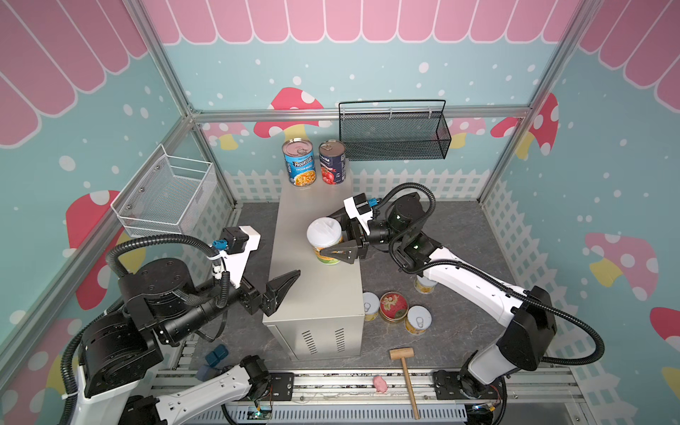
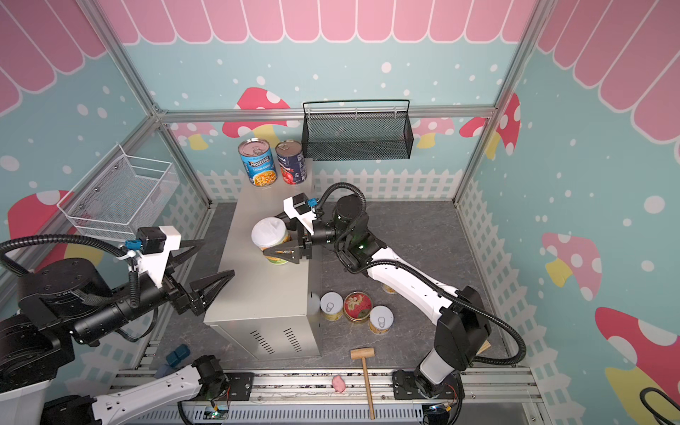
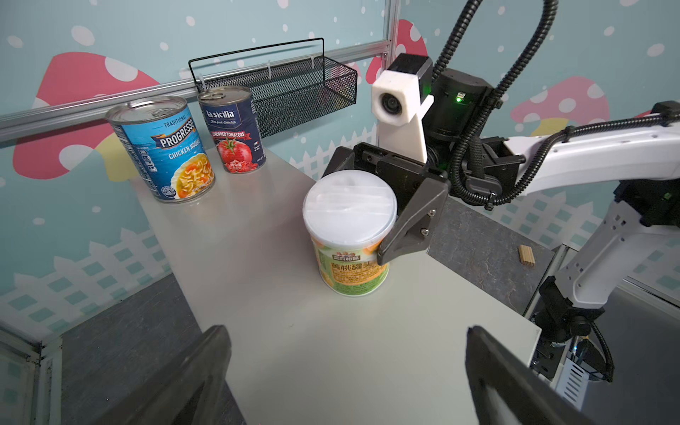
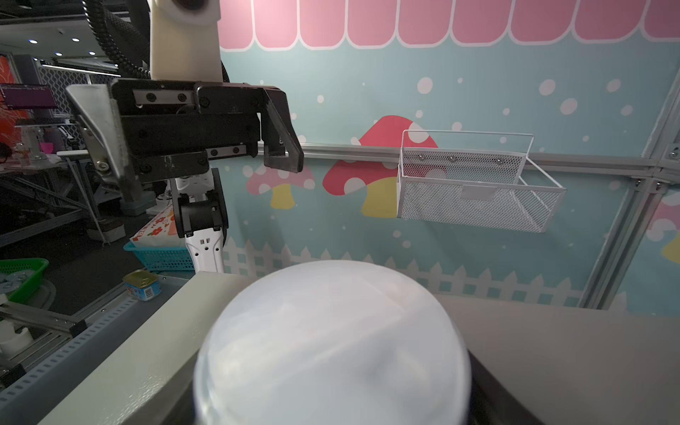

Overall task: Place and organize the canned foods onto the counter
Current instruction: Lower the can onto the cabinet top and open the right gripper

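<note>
I need to next close my left gripper around the yellow can's body [image 1: 318,252] [image 3: 347,266], just below its pale lid, to take the can over from my right gripper.
The counter [image 1: 316,294] [image 2: 257,290] is a long beige box. At its far end stand the light-blue Progresso can [image 1: 300,163] [image 3: 162,147] and the dark navy can [image 1: 333,162] [image 3: 232,128]. My right gripper [image 1: 325,237] [image 3: 353,213] is shut on a short yellow can with a pale lid [image 1: 325,239] [image 3: 349,228] [image 4: 331,349], upright at mid-counter, at or just above the top. My left gripper [image 2: 219,257] [image 3: 347,329] is open and empty at the counter's near left edge. Right of the counter on the floor are yellow cans [image 1: 369,305] [image 1: 417,320] [image 1: 425,285] and the gold red-lidded tin [image 1: 393,307].
A black mesh basket [image 1: 395,136] hangs on the back wall and a white wire basket [image 1: 169,195] on the left wall. A wooden mallet [image 1: 404,371] and a pink toy [image 1: 381,383] lie near the front rail. Blue blocks [image 1: 216,356] sit front left.
</note>
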`<action>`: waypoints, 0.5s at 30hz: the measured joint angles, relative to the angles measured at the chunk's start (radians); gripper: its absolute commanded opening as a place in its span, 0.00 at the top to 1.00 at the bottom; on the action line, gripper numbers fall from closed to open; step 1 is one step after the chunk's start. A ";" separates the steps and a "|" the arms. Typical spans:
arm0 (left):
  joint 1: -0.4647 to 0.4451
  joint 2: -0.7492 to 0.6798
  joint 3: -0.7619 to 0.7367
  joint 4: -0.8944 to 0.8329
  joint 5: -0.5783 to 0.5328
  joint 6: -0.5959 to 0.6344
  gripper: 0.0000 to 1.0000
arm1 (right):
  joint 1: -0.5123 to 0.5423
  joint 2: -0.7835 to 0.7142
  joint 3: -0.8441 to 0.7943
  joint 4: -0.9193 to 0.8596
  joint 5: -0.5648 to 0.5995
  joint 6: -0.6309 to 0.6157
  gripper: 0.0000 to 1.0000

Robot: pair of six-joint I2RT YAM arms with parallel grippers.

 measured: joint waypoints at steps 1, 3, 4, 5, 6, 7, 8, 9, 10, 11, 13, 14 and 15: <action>0.000 -0.008 -0.004 0.000 -0.001 -0.001 0.01 | 0.004 0.006 0.002 0.008 0.007 -0.001 0.42; 0.000 -0.018 -0.014 -0.002 -0.004 -0.002 0.01 | 0.009 0.017 0.005 0.019 0.021 -0.002 0.39; 0.000 -0.020 -0.021 -0.002 -0.006 -0.002 0.01 | 0.011 0.021 0.008 0.022 0.028 -0.002 0.37; 0.000 -0.021 -0.027 -0.002 -0.008 -0.002 0.01 | 0.011 0.025 0.012 0.022 0.034 -0.004 0.34; 0.000 -0.020 -0.036 -0.002 -0.012 -0.002 0.01 | 0.012 0.029 0.015 0.022 0.041 -0.007 0.31; 0.000 -0.020 -0.046 -0.002 -0.014 -0.002 0.01 | 0.012 0.031 0.017 0.021 0.048 -0.010 0.29; 0.000 -0.019 -0.056 -0.002 -0.017 -0.002 0.01 | 0.012 0.032 0.017 0.021 0.054 -0.013 0.26; 0.000 -0.019 -0.066 -0.002 -0.019 -0.002 0.01 | 0.012 0.032 0.017 0.019 0.061 -0.017 0.23; 0.000 -0.019 -0.078 -0.002 -0.019 -0.002 0.01 | 0.012 0.032 0.018 0.016 0.066 -0.023 0.21; 0.000 -0.018 -0.086 0.000 -0.019 -0.002 0.01 | 0.012 0.032 0.018 0.013 0.071 -0.026 0.20; 0.000 -0.017 -0.106 0.008 -0.019 -0.002 0.01 | 0.012 0.031 0.019 0.002 0.084 -0.041 0.16; 0.000 -0.015 -0.113 0.014 -0.019 -0.002 0.01 | 0.012 0.031 0.019 -0.009 0.091 -0.048 0.15; 0.000 -0.012 -0.118 0.020 -0.018 -0.002 0.01 | 0.012 0.031 0.019 -0.021 0.096 -0.057 0.13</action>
